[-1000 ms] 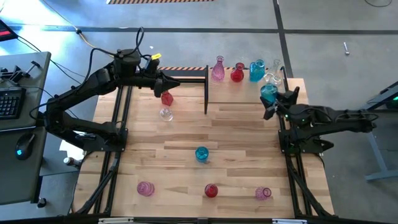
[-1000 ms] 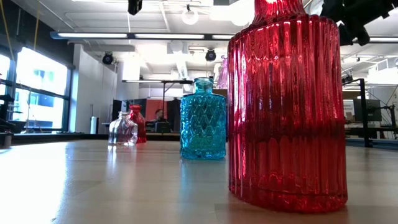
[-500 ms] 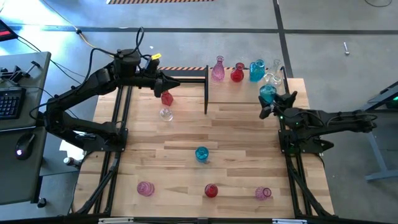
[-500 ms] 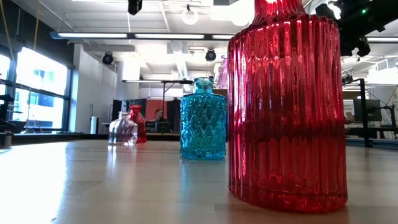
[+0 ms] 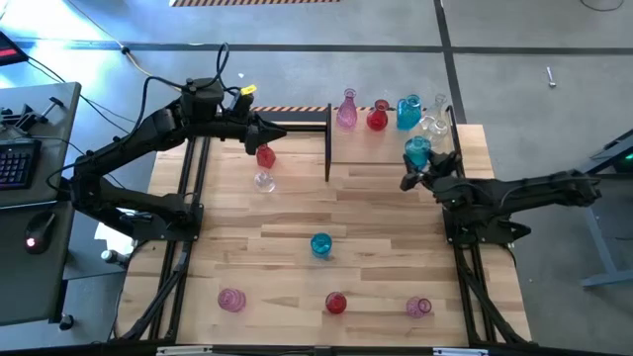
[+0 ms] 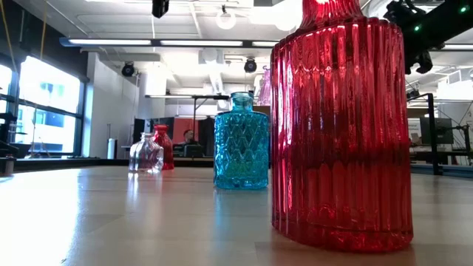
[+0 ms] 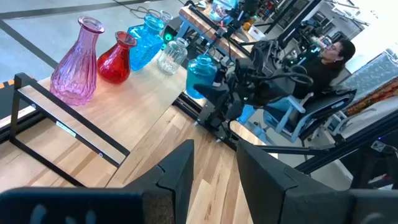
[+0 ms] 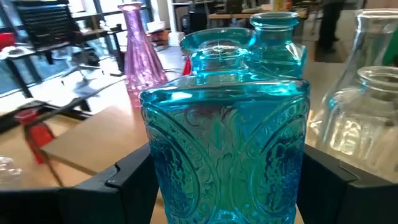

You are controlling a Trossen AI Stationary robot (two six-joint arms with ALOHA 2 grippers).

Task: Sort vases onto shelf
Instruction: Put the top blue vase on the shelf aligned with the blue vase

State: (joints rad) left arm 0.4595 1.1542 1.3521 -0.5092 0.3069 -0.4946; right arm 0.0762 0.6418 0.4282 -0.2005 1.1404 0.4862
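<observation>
The robot's right gripper will release the turquoise flask-shaped vase on the shelf [image 5: 412, 141] in front of the blue vase.
My right gripper [image 5: 419, 166] is shut on a turquoise flask-shaped vase [image 8: 224, 130] over the right part of the shelf [image 5: 381, 150], a pale board edged by black bars. A pink vase [image 5: 346, 111], a red one [image 5: 377, 118], a blue one [image 5: 408, 112] and a clear one [image 5: 432, 122] stand along the shelf's far edge. My left gripper [image 7: 214, 163] is open and holds nothing. It hovers left of the shelf, above a red vase [image 5: 265, 156] and a clear vase [image 5: 263, 181] standing on the table. My right gripper pinches the turquoise vase's lower body by its two narrow sides [image 8: 148, 168], one finger [image 8: 121, 183] on each side. The fingers come nearly level from the table's right. The vase stands upright; whether its base touches the shelf I cannot tell.
On the tabletop's near part stand a turquoise vase [image 5: 320, 244], a pink one [image 5: 230, 300], a red ribbed one [image 5: 336, 303] and another pink one [image 5: 419, 308]. An upright black bar [image 5: 327, 143] closes the shelf's left end. A person [image 7: 326, 59] sits beyond the table's right side.
My right gripper has moved toward the table's left edge and a little down, carrying the turquoise vase upright over the shelf.
</observation>
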